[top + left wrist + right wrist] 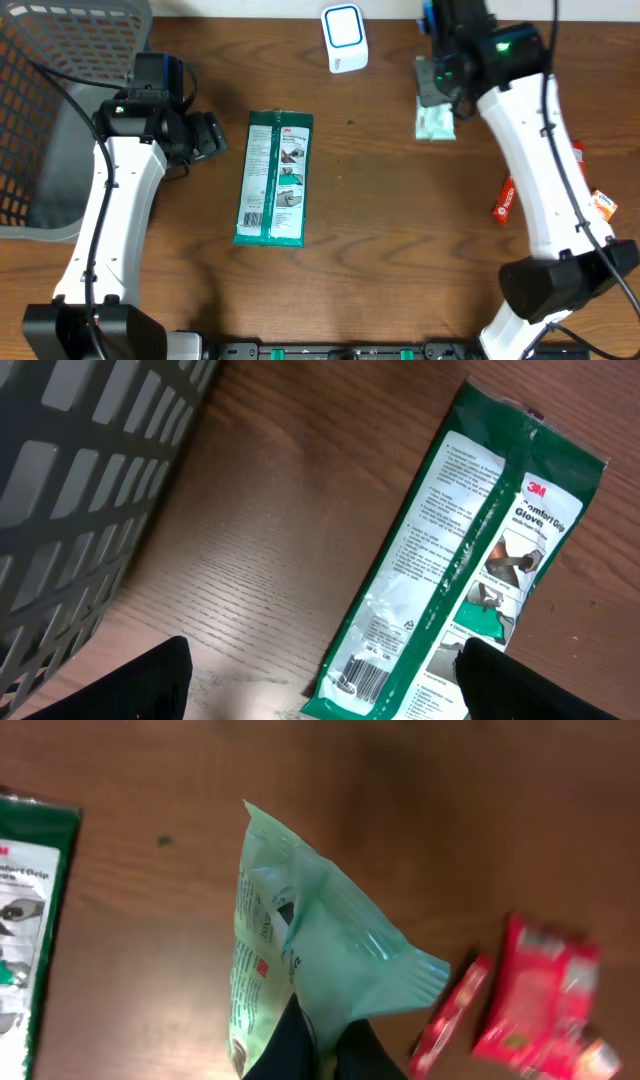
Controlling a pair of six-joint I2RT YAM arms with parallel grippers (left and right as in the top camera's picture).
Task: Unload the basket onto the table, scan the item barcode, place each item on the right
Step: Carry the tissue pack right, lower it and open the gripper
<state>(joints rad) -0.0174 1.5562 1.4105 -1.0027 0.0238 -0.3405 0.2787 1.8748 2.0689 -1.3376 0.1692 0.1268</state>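
Next, I release the pale green packet with my right gripper on the bare table (473, 188) close beside the narrow red snack packet.
My right gripper (440, 88) is shut on a pale green packet (435, 122), held off the table at the back right. In the right wrist view the packet (310, 940) hangs crumpled out of the pinched fingertips (290, 1050). The white scanner with a blue ring (344, 38) stands at the back centre, to the left of the packet. My left gripper (215, 135) stands open beside a green 3M glove pack (274, 178) lying flat. In the left wrist view this pack's barcode (365, 678) shows between the spread fingers (150, 680).
A grey mesh basket (60, 60) fills the back left corner and looms close in the left wrist view (70, 480). Red snack packets (505, 200) lie at the right by the right arm, and appear blurred in the right wrist view (530, 995).
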